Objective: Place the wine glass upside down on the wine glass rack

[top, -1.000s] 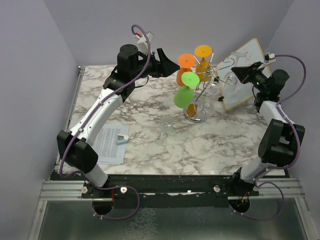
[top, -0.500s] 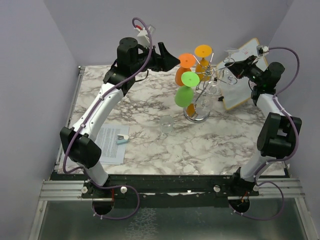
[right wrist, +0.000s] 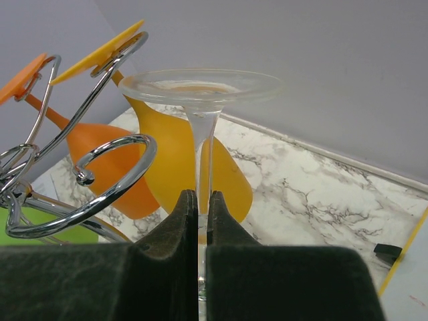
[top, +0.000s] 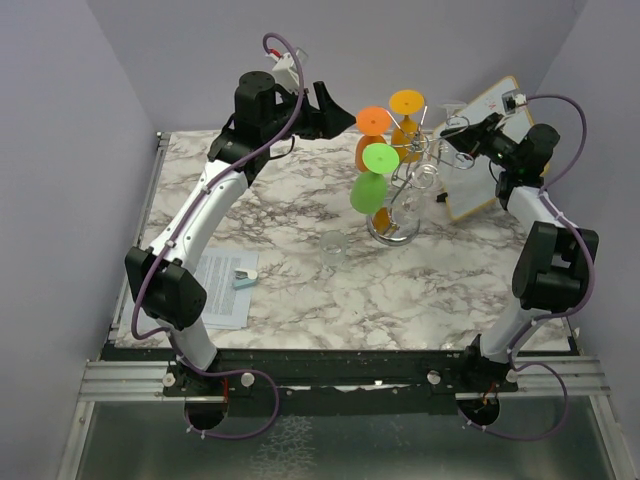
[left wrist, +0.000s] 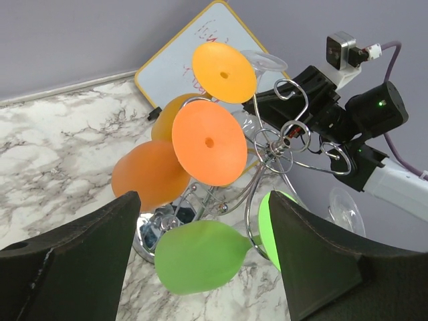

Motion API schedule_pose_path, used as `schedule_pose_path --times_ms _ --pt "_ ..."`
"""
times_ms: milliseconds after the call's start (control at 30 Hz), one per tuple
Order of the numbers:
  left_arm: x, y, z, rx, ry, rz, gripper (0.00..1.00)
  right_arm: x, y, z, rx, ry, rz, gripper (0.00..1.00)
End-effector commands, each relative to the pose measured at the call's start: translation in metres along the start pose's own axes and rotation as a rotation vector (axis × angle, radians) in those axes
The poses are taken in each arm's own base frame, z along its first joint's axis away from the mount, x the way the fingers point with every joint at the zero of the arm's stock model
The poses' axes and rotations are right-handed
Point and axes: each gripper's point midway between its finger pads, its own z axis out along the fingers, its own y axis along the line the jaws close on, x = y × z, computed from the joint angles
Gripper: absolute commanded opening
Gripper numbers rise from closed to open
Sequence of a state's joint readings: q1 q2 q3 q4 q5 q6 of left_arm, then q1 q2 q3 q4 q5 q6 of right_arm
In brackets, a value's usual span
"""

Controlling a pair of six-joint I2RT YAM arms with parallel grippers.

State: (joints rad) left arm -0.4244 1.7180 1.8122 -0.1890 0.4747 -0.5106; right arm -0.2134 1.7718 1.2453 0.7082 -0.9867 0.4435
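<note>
My right gripper needs to let go of the clear wine glass in the empty curled rack arm [top: 453, 122] [right wrist: 122, 164] next to the yellow glass.
The wine glass rack [top: 408, 158] is a silver wire stand with a shiny disc base, at the back middle of the table. Orange, yellow and green glasses [top: 366, 192] hang on it upside down. My right gripper [top: 463, 133] is shut on the stem of a clear wine glass [right wrist: 200, 85], held foot up right beside a curled rack arm [right wrist: 110, 177]. My left gripper [top: 342, 118] is open and empty, raised just left of the rack. In the left wrist view the rack [left wrist: 284, 144] lies between its fingers [left wrist: 73, 261].
A tilted whiteboard [top: 492, 160] leans behind the right gripper. Another clear glass [top: 333, 246] stands on the marble table in front of the rack. A sheet of paper [top: 215, 295] with a small blue object [top: 243, 279] lies at the front left.
My right gripper has moved left toward the rack top with the clear glass. My left arm has edged slightly toward the back.
</note>
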Motion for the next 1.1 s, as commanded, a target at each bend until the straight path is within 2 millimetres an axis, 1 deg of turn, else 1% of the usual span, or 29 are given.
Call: schedule_pose_path --times_ms 0,167,567,800,1067 --pt "-0.012 0.001 -0.005 -0.021 -0.029 0.020 0.79 -0.014 0.013 0.005 -0.070 -0.022 -0.037 0.01" --pt "-0.010 0.002 -0.004 -0.024 -0.028 0.010 0.79 -0.013 0.019 0.003 -0.088 -0.029 -0.044 0.01" --pt "-0.012 -0.002 -0.006 -0.009 -0.034 0.004 0.79 -0.010 0.030 -0.001 -0.134 -0.034 -0.036 0.01" --pt "-0.011 -0.004 -0.008 -0.005 -0.035 0.003 0.79 -0.008 0.031 0.000 -0.142 -0.031 -0.050 0.01" --pt "-0.010 -0.004 -0.009 -0.004 -0.032 0.005 0.79 -0.002 0.044 -0.005 -0.202 -0.001 -0.094 0.01"
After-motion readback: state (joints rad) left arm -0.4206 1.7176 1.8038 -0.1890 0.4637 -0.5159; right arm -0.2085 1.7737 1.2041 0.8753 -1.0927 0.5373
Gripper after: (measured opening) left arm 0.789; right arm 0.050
